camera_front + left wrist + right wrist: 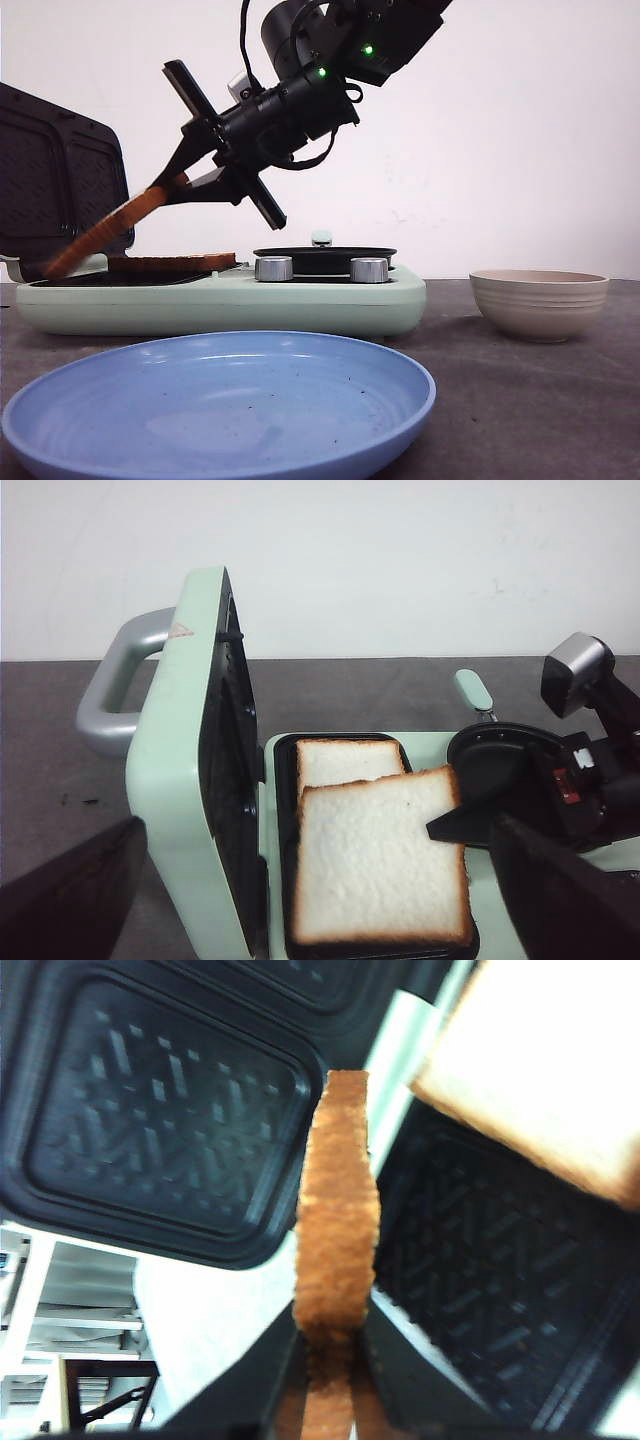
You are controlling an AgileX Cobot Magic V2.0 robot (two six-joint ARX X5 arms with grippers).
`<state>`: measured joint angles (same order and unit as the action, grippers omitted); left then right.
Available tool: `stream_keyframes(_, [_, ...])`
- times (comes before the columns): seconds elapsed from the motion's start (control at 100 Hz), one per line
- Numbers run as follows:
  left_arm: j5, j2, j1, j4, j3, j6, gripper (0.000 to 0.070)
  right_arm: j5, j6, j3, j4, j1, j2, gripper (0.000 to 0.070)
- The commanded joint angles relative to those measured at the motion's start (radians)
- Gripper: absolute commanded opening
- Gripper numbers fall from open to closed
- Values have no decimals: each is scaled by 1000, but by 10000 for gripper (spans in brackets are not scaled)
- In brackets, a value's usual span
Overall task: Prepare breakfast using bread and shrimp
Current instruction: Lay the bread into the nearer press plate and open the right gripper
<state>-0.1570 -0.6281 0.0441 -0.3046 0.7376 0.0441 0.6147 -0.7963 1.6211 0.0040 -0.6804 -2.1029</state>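
Note:
Next, I release the tilted slice from my right gripper on the bare black grill plate (122, 271) (482, 1270) next to the flat slice.
Two slices of bread are at the open mint-green sandwich maker (220, 300). One slice (170, 264) (345, 760) (550, 1070) lies flat on its black grill plate. The other slice (105, 232) (380, 865) (335, 1230) is tilted, low end by the lid, high end gripped by its crust edge. My right gripper (165, 195) (445, 825) (325, 1360) is shut on it. My left gripper (315, 905) hovers over the maker, fingers wide apart and holding nothing. The shrimp are out of view.
The maker's lid (55, 180) (190, 760) stands upright at the left. A small black pan (325, 258) (495, 765) and two knobs (273, 268) sit on its right half. A blue plate (220, 400) lies in front, a beige ribbed bowl (540, 300) at the right, its inside hidden.

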Motion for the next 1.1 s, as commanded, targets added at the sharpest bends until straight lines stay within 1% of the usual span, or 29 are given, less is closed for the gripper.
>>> stream_keyframes(0.0, [0, -4, 2, 13, 6, 6, 673, 10, -15, 29, 14, -10, -29, 1])
stream_keyframes(0.2, [-1, -4, 2, 14, 6, 6, 673, 24, -15, 29, -5, -3, -29, 1])
stream_keyframes(0.34, [0, -5, 2, 14, 6, 6, 673, 13, 12, 29, -56, -5, -35, 1])
stream_keyframes(0.59, [0, -5, 2, 14, 6, 6, 673, 13, 15, 29, -72, -15, -56, 1])
stream_keyframes(0.7, [0, -4, 2, 14, 6, 6, 673, -3, 37, 29, -72, -16, -56, 9])
stream_keyframes(0.72, [0, -4, 2, 14, 6, 6, 673, -9, 42, 29, -72, -16, -56, 26])
stream_keyframes(0.75, [0, -4, 2, 14, 6, 6, 673, -15, 46, 29, -73, -16, -56, 78])
stream_keyframes(0.76, [0, -4, 2, 14, 6, 6, 673, -17, 46, 29, -73, -16, -56, 127])
stream_keyframes(0.8, [0, -4, 2, 14, 6, 6, 672, -22, 45, 29, -76, -16, -56, 268])
stream_keyframes(0.82, [0, -4, 2, 14, 6, 6, 672, -26, 46, 29, -80, -16, -56, 321])
stream_keyframes(0.84, [0, -4, 2, 14, 6, 6, 673, -32, 47, 29, -84, -16, -56, 354])
stream_keyframes(0.87, [0, -4, 2, 14, 6, 6, 673, -40, 54, 29, -93, -15, -56, 370])
stream_keyframes(0.95, [0, -5, 2, 14, 6, 6, 672, -47, 89, 30, -108, -15, -56, 371])
stream_keyframes(1.09, [0, -5, 3, 14, 6, 6, 673, -49, 108, 31, -134, -10, -56, 379])
